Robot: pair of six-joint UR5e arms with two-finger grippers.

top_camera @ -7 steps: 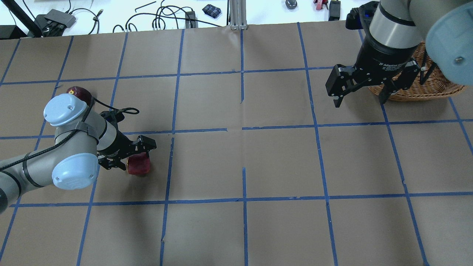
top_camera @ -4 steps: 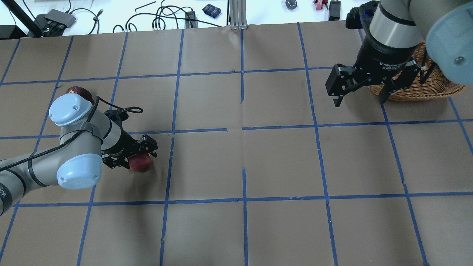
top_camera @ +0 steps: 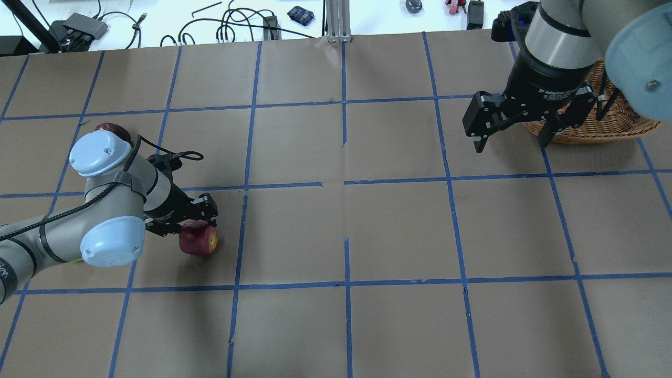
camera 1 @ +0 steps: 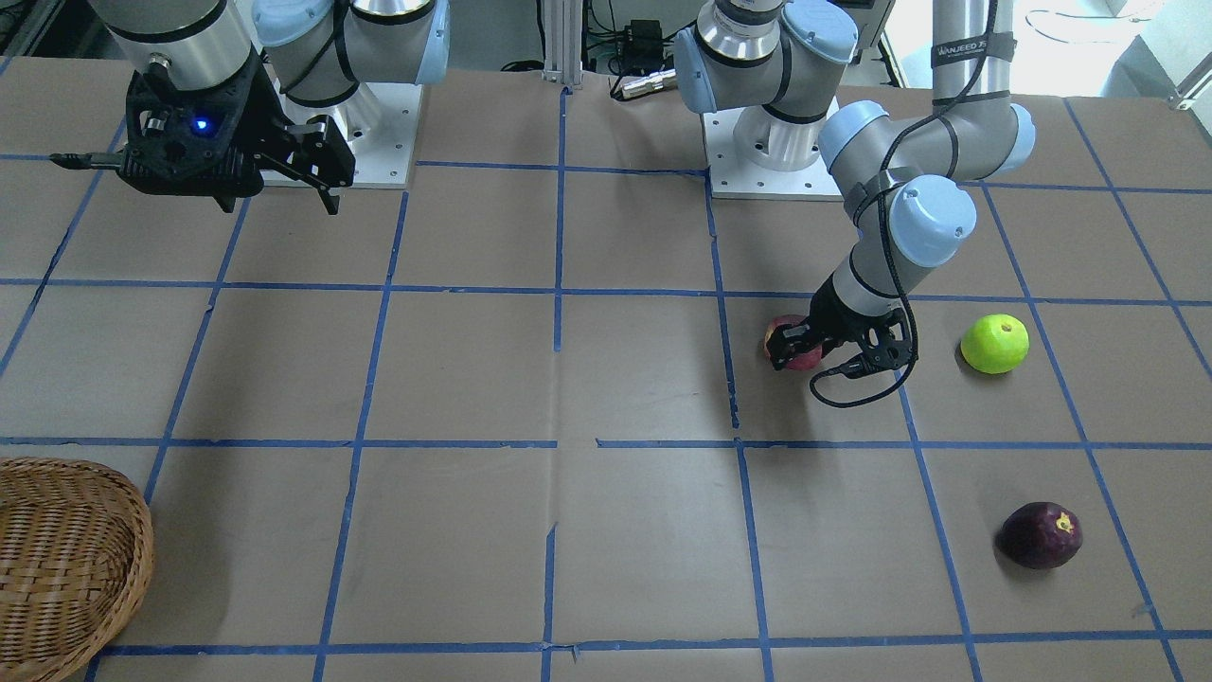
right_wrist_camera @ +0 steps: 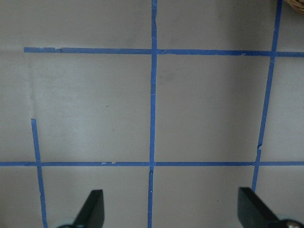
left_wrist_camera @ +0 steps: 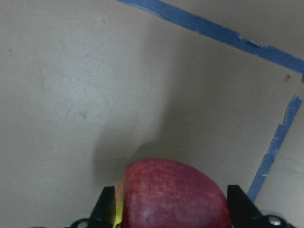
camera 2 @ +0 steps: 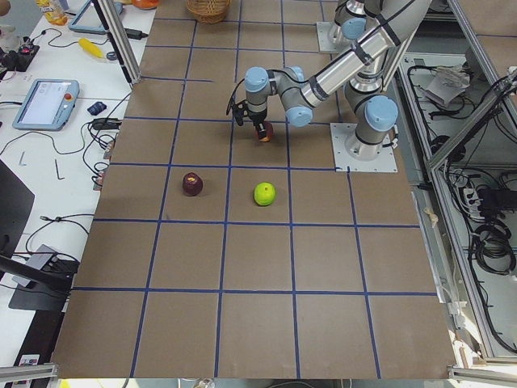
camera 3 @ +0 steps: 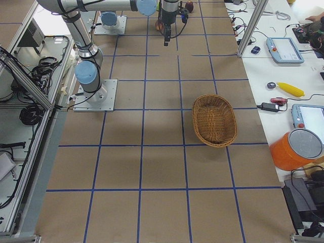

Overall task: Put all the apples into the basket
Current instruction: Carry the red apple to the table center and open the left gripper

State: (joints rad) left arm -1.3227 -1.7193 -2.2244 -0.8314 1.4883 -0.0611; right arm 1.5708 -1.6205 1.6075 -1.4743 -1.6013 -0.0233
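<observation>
Next, my left gripper releases the streaky red apple on the brown paper (camera 1: pixel 553 407) next to the gap in the blue tape.
The streaky red apple (top_camera: pixel 198 239) sits between the fingers of my left gripper (top_camera: pixel 195 223), which is shut on it just above the paper; the left wrist view shows the apple (left_wrist_camera: pixel 173 195) filling the gap. The lime green apple (camera 1: pixel 994 344) and the dark purple apple (camera 1: pixel 1042 535) lie on the table on my left side. In the overhead view the purple apple (top_camera: pixel 113 128) peeks out behind my left elbow and the green one is hidden. My right gripper (top_camera: pixel 512 139) is open and empty, hovering well short of the wicker basket (top_camera: pixel 625 118).
The table is brown paper with a blue tape grid (top_camera: pixel 346 184). The basket (camera 1: pixel 66 549) stands at the far right corner of my side. Cables and small devices (top_camera: pixel 231 23) lie beyond the far table edge. Both arm bases (camera 1: pixel 776 161) stand at the near edge.
My left arm has shifted slightly with the red apple between its fingers; the apple now shows more fully below the gripper. The right arm has not moved.
</observation>
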